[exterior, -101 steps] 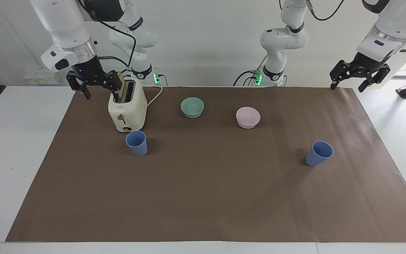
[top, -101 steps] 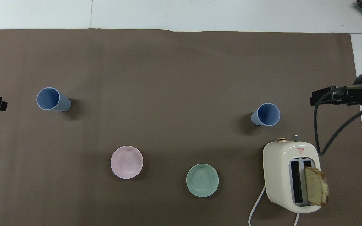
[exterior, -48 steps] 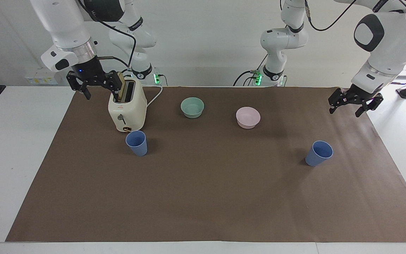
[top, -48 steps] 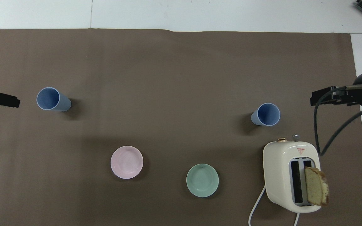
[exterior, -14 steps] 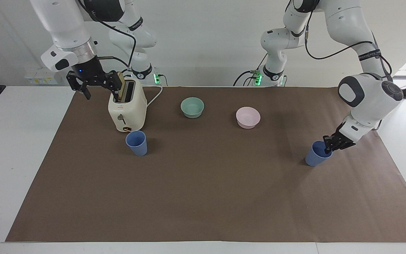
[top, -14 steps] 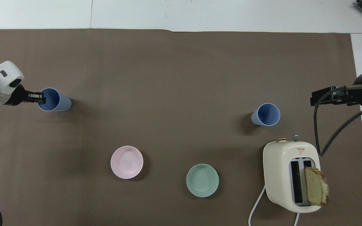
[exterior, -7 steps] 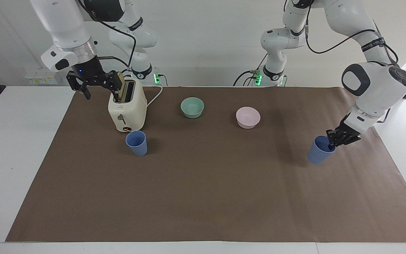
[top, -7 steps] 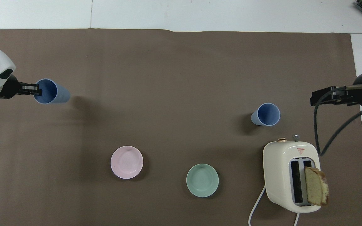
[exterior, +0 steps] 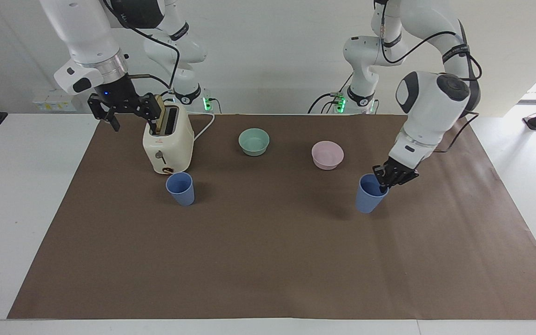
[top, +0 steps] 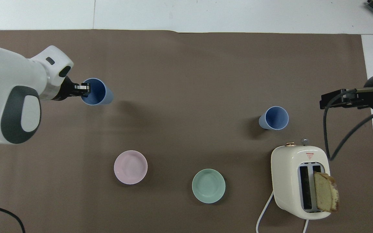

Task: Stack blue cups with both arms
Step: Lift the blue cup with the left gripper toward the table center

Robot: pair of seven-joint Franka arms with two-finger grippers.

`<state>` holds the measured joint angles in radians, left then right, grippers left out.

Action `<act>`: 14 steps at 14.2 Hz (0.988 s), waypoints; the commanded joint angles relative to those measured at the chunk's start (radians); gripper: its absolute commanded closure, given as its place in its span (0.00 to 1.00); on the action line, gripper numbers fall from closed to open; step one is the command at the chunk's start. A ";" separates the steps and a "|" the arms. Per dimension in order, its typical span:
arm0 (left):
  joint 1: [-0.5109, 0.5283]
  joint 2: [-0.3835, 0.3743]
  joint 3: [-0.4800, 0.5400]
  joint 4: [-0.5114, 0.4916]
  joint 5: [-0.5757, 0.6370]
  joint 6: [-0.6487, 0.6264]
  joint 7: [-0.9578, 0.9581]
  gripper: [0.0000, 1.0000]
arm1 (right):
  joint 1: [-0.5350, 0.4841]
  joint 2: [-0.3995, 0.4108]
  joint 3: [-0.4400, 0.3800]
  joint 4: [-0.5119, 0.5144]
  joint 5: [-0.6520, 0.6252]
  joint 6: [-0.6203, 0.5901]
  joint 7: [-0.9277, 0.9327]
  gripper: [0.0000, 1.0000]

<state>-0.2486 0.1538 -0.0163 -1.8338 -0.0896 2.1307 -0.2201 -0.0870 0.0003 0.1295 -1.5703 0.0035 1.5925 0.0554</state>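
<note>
The held blue cup will go upright on the brown mat (top: 165,114) beyond the gap between the bowls, put there by my left gripper.
One blue cup (exterior: 369,194) (top: 96,92) hangs tilted a little above the brown mat, and its shadow lies on the mat beneath it. My left gripper (exterior: 384,182) (top: 84,87) is shut on its rim, one finger inside the cup and one outside. The other blue cup (exterior: 180,188) (top: 274,118) stands upright on the mat in front of the toaster, at the right arm's end. My right gripper (exterior: 126,110) (top: 339,98) waits open in the air beside the toaster, holding nothing.
A cream toaster (exterior: 168,139) (top: 298,181) with a bread slice (top: 325,192) in one slot stands near the right arm's base, its cord trailing toward the robots. A teal bowl (exterior: 254,141) (top: 208,186) and a pink bowl (exterior: 327,154) (top: 130,167) sit nearer the robots than the cups.
The left gripper has lifted its blue cup off the mat and carried it toward the middle of the table. The right arm and the other cup have not moved.
</note>
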 commanded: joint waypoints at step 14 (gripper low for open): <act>-0.293 0.082 0.010 -0.093 0.024 0.186 -0.300 0.43 | -0.026 -0.023 0.010 -0.028 0.001 0.020 -0.020 0.00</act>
<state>-0.5278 0.2710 -0.0205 -1.8896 -0.0832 2.2961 -0.5034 -0.0884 0.0001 0.1295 -1.5703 0.0035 1.5925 0.0554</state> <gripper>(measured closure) 0.925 0.000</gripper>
